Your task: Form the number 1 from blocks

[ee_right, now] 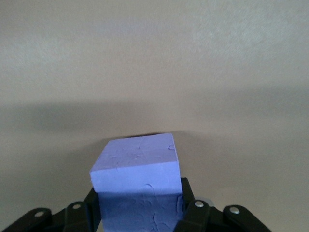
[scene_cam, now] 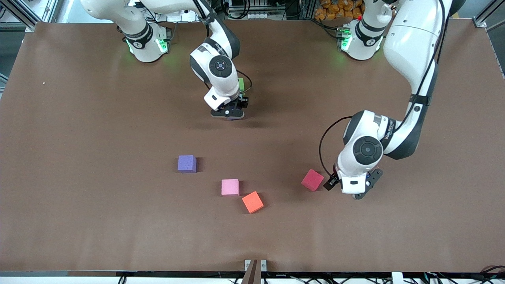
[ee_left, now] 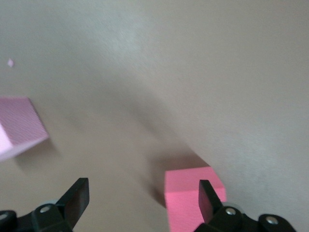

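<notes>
The crimson red block (scene_cam: pixel 313 180) (ee_left: pixel 192 199) is the tilted one nearest my left gripper's open fingers. My left gripper needs to close on opposite sides of it next.
My right gripper (scene_cam: pixel 230 114) hangs low over the table's middle, shut on a purple block (ee_right: pixel 137 169) that fills the gap between its fingers. A green block (scene_cam: pixel 241 84) peeks out from under that arm's wrist. The second purple block (scene_cam: pixel 187 163) lies nearer the front camera. A crimson red block (scene_cam: pixel 312 180) sits tilted beside my left gripper (scene_cam: pixel 357 192). In the left wrist view this gripper (ee_left: pixel 142 200) is open, with the crimson block (ee_left: pixel 190 191) close to one finger (ee_left: pixel 207 198) and not gripped. The light blue block is out of view.
A pale pink cube (scene_cam: pixel 230 187) and an orange cube (scene_cam: pixel 252 202) lie close together between the loose purple block and the crimson one. The pale pink cube (ee_left: pixel 19 125) also shows in the left wrist view. The brown table (scene_cam: pixel 79 197) stretches wide toward the right arm's end.
</notes>
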{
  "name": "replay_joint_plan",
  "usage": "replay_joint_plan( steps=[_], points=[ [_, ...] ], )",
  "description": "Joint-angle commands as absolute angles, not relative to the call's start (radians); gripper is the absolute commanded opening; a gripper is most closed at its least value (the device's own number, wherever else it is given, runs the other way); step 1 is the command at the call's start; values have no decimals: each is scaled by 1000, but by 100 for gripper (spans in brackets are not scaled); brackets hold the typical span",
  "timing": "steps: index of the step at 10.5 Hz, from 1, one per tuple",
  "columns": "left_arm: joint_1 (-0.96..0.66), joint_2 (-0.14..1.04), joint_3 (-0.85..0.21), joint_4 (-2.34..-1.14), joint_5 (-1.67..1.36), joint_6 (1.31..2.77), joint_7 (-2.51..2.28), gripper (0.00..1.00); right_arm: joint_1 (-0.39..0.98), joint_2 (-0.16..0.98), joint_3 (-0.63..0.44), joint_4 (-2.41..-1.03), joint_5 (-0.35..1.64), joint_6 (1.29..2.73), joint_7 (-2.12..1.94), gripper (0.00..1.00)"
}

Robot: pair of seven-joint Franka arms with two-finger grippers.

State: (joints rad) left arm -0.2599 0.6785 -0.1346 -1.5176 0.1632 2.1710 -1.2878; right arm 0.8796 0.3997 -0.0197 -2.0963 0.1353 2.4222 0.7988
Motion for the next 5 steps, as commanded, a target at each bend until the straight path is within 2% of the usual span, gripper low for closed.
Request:
replay_joint_plan(
  steps=[1, 4, 5],
  points=[
    [-294, 735, -133, -1486, 187, 2235, -1426, 100, 896, 400, -26, -2100, 143, 2431, 815, 64],
    [-293, 749, -135, -1488, 166, 2252, -1468, 100, 911, 402, -26, -2100, 143, 2431, 815, 69],
    [-293, 756, -135, -1488, 149, 2253, -1467, 100, 911, 402, -26, -2100, 143, 2431, 815, 75]
  ],
)
